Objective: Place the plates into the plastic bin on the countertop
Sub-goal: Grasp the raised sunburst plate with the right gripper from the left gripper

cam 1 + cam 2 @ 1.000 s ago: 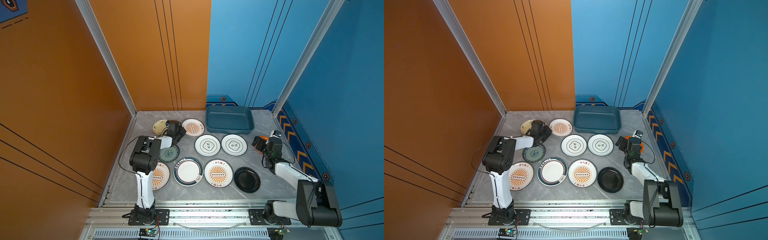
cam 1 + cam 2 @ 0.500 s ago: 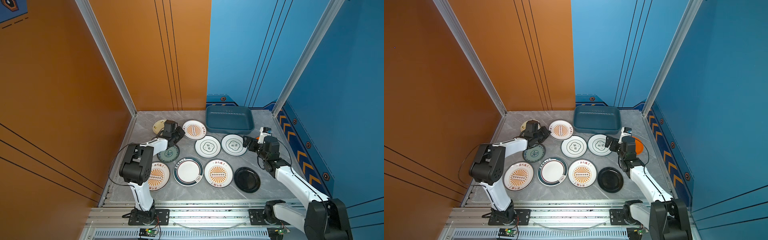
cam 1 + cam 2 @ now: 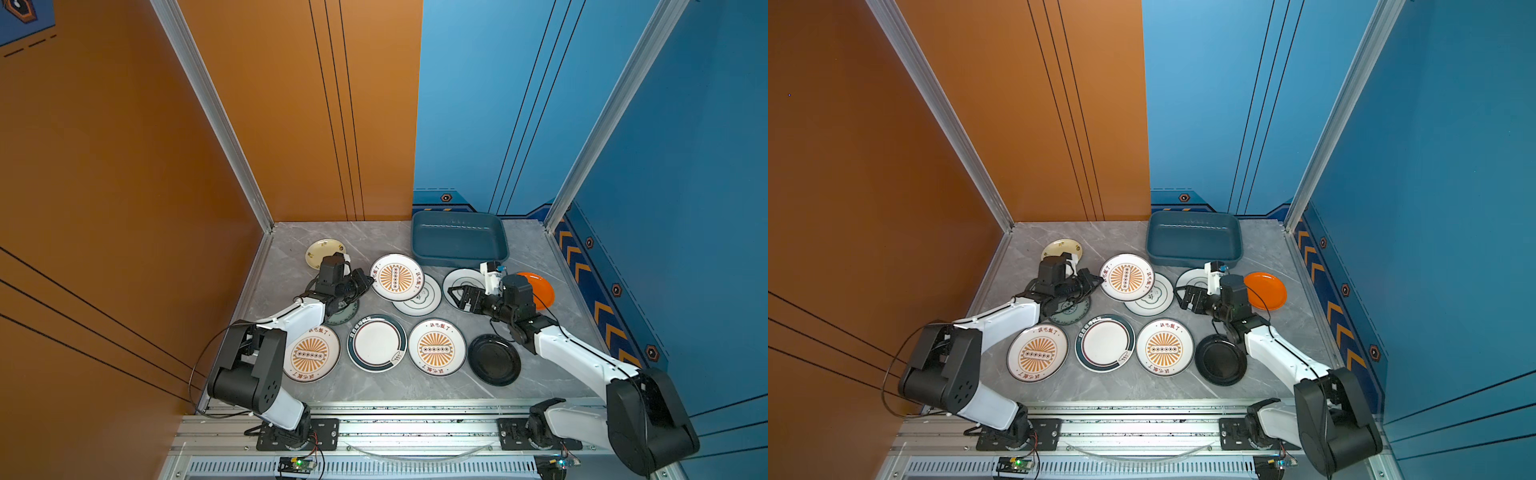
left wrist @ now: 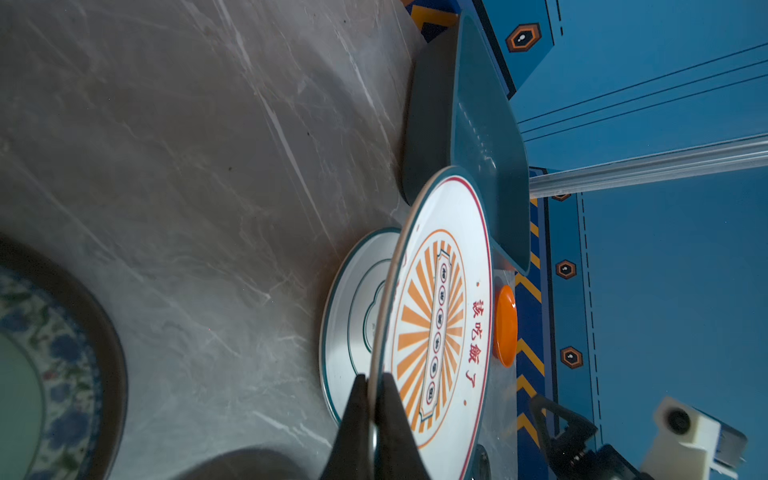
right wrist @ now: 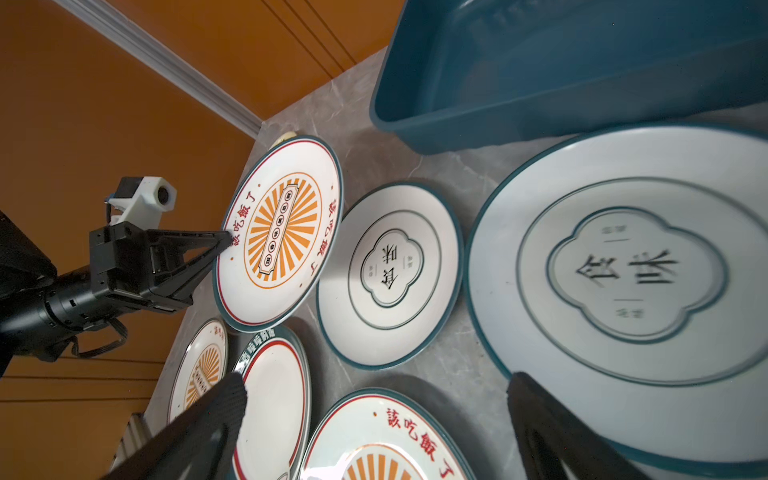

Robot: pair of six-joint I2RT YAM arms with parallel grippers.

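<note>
The robot's right gripper should next go to the lifted sunburst plate and close on the plate's rim (image 3: 422, 279) (image 5: 340, 198) opposite the left gripper.
My left gripper (image 3: 366, 282) (image 4: 375, 379) is shut on the rim of a white plate with an orange sunburst (image 3: 397, 277) (image 4: 440, 316). That plate is tilted and lifted off the countertop (image 3: 374, 241), partly over a white emblem plate (image 3: 422, 299). The dark teal plastic bin (image 3: 459, 241) (image 3: 1194, 241) stands empty at the back. My right gripper (image 3: 457, 296) (image 5: 374, 386) is open, low over the edge of a second emblem plate (image 3: 459, 277) (image 5: 640, 274). Nothing is between its fingers.
Lying flat on the countertop are a yellow plate (image 3: 322, 249), a teal patterned plate (image 3: 347, 313) under the left arm, two sunburst plates (image 3: 309, 353) (image 3: 436, 347), a teal-rimmed plate (image 3: 377, 343), a black plate (image 3: 494, 359) and an orange plate (image 3: 540, 286). Walls close in three sides.
The left gripper has lifted the sunburst plate and carried it right, over the emblem plate. The right gripper has swung left from the orange plate to the emblem plate, still open.
</note>
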